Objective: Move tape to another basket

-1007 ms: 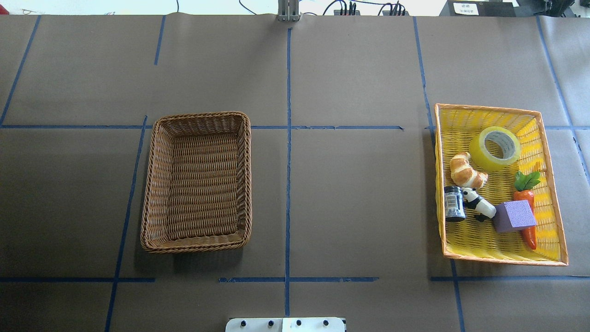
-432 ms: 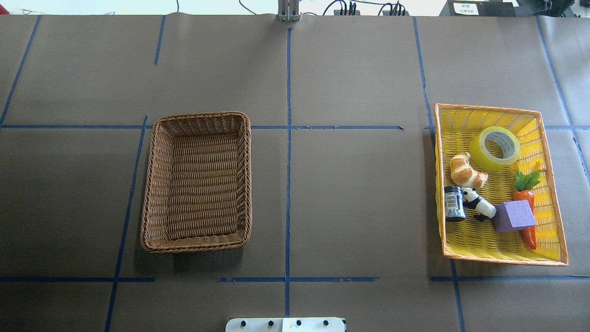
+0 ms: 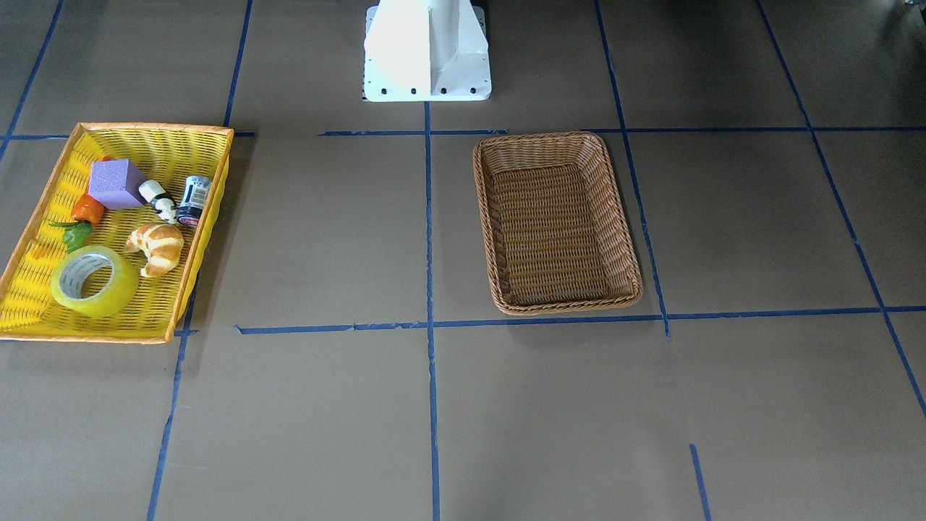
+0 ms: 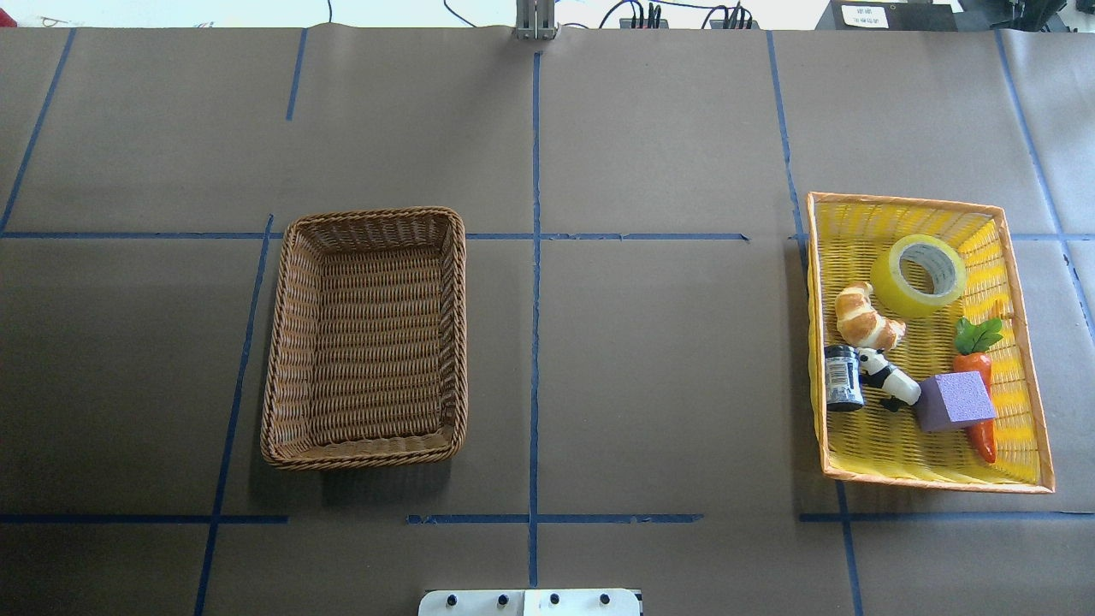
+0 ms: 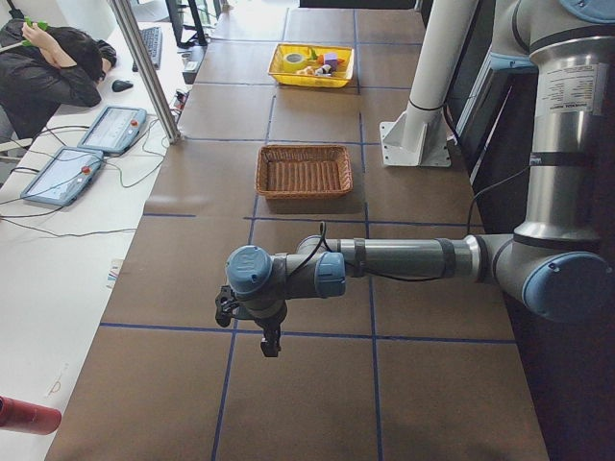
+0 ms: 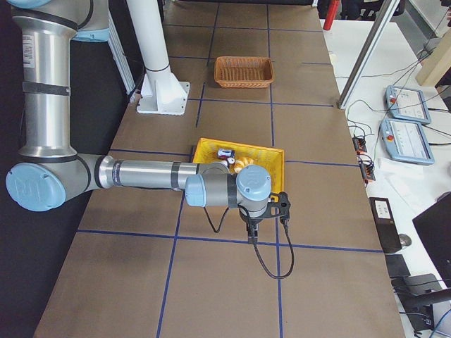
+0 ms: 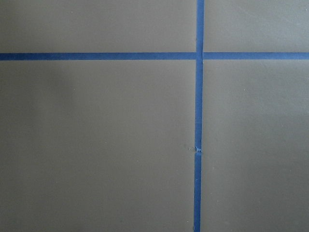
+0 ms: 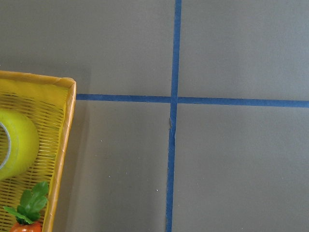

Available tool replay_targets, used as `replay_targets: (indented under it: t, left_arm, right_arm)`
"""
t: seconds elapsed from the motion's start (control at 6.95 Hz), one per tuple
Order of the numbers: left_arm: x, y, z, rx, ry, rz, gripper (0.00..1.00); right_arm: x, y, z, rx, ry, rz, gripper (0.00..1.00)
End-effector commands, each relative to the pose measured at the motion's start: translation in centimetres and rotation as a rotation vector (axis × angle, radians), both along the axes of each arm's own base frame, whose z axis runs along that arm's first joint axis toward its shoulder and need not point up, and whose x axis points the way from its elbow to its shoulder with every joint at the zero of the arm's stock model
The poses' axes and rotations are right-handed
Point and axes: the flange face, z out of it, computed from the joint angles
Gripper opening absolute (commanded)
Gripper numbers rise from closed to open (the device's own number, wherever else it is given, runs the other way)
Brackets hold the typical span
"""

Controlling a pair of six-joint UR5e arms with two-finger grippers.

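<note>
The robot's right gripper will next move to the tape in the yellow basket and close on the tape's side [image 3: 68,266] [image 8: 21,157] nearest the green leaves of the carrot.
The tape [image 4: 920,274], a yellow-green roll with a pale core, lies in the far end of the yellow mesh basket [image 4: 907,202]. It also shows in the front view [image 3: 94,281] and at the left edge of the right wrist view [image 8: 17,145]. The brown wicker basket [image 4: 376,214] sits empty on the table's left half, and shows in the front view [image 3: 542,137] too. My left gripper [image 5: 270,343] and right gripper [image 6: 251,234] show only in the side views, above bare table. I cannot tell whether either is open or shut.
The yellow basket also holds a croissant [image 4: 866,316], a dark jar [image 4: 843,376], a toy panda [image 4: 890,379], a purple block [image 4: 954,400] and a carrot [image 4: 979,376]. The white robot base [image 3: 427,51] stands at the table's near edge. An operator [image 5: 48,72] sits beside the table.
</note>
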Motion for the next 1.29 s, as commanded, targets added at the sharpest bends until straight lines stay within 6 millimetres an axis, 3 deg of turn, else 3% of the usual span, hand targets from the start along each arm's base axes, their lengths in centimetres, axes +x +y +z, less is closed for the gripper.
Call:
replay_targets:
  t: [0.0,0.14,0.29,0.43,0.58,0.72,1.15]
  left_arm:
    - [0.0,0.0,0.1,-0.001,0.000,0.000,1.00]
    - [0.0,0.0,0.1,-0.001,0.000,0.000,1.00]
    - [0.0,0.0,0.0,0.000,0.000,0.000,1.00]
    - [0.0,0.0,0.0,0.002,0.000,0.000,1.00]
    - [0.0,0.1,0.0,0.000,0.000,0.000,1.00]
    - [0.0,0.0,0.0,0.004,0.002,0.001,1.00]
    - [0.0,-0.1,0.0,0.017,0.002,0.000,1.00]
  right_arm:
    - [-0.1,-1.1,-1.4,0.029,-0.002,-0.002,1.00]
    - [-0.1,-1.5,-2.7,0.041,-0.005,0.011,1.00]
    - [-1.6,-5.0,-6.4,0.085,-0.003,-0.003,1.00]
    - [-1.5,-6.3,-8.5,0.129,0.023,0.002,1.00]
    - [-3.3,-6.6,-10.8,0.160,0.019,-0.018,1.00]
    - [-4.9,-6.6,-11.5,0.071,0.010,0.053,1.00]
    - [-15.5,-5.1,-14.9,-0.055,-0.002,0.063,1.00]
